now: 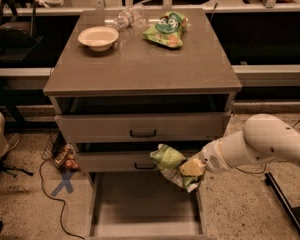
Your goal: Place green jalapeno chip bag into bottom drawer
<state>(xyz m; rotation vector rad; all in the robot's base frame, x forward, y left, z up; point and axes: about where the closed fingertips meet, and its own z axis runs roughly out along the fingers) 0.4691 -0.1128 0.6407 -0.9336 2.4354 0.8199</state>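
Observation:
My gripper has the green jalapeno chip bag, now held in front of the middle drawer. It will let go of the bag in the middle of the bottom drawer's grey bottom (pixel 152 205).
My gripper (pixel 191 168) is at the end of the white arm coming in from the right. It is shut on the green jalapeno chip bag (pixel 169 161), a crumpled light-green foil bag with a pale end. It holds the bag in front of the middle drawer, just above the right side of the bottom drawer (pixel 140 206). The bottom drawer is pulled out, a long shallow grey tray with a flat floor that looks empty.
On the cabinet top (pixel 140 64) stand a cream bowl (pixel 98 37), a clear plastic bottle (pixel 125 19) and a flatter green bag with a round logo (pixel 167 30). A snack packet (pixel 65 157) and a blue X mark (pixel 64 182) lie on the floor at left.

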